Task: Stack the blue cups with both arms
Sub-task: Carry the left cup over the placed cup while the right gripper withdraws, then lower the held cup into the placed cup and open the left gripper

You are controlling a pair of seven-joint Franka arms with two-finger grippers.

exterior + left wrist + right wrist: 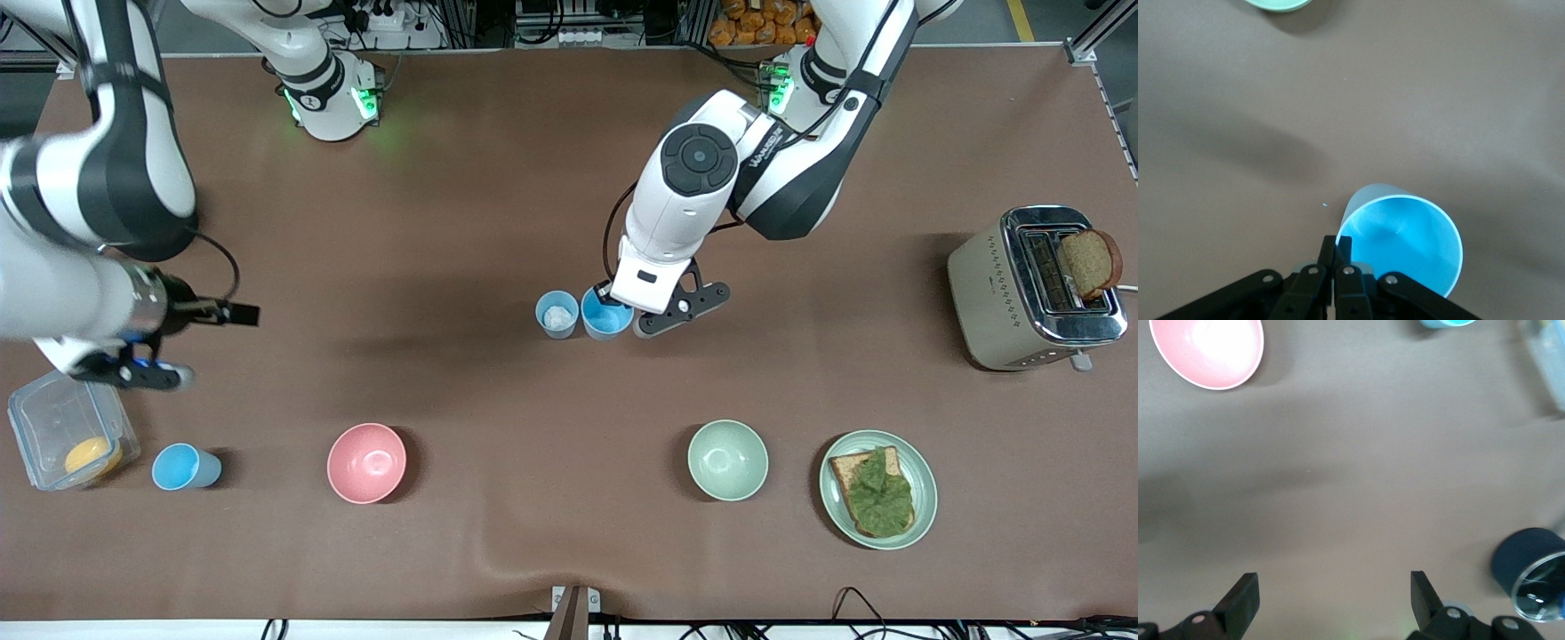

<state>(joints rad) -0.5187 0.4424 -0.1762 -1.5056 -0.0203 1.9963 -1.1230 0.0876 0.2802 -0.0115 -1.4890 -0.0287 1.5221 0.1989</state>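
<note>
The left gripper will release its sky-blue cup inside the grey-blue cup with the white bit (557, 308).
A paler grey-blue cup (557, 315) with a white bit inside stands upright mid-table. A brighter sky-blue cup (605, 316) is right beside it, toward the left arm's end. My left gripper (613, 300) is shut on that cup's rim. In the left wrist view the fingers (1328, 250) pinch the wall of the sky-blue cup (1405, 240). Another sky-blue cup (182, 467) stands near the front edge at the right arm's end. My right gripper (133, 373) is open and empty above bare table (1335, 587).
A clear plastic container (67, 436) with something orange lies beside the third cup. A pink bowl (366, 462), a pale green bowl (727, 460) and a plate with topped toast (878, 489) line the front. A toaster (1031, 289) holds bread.
</note>
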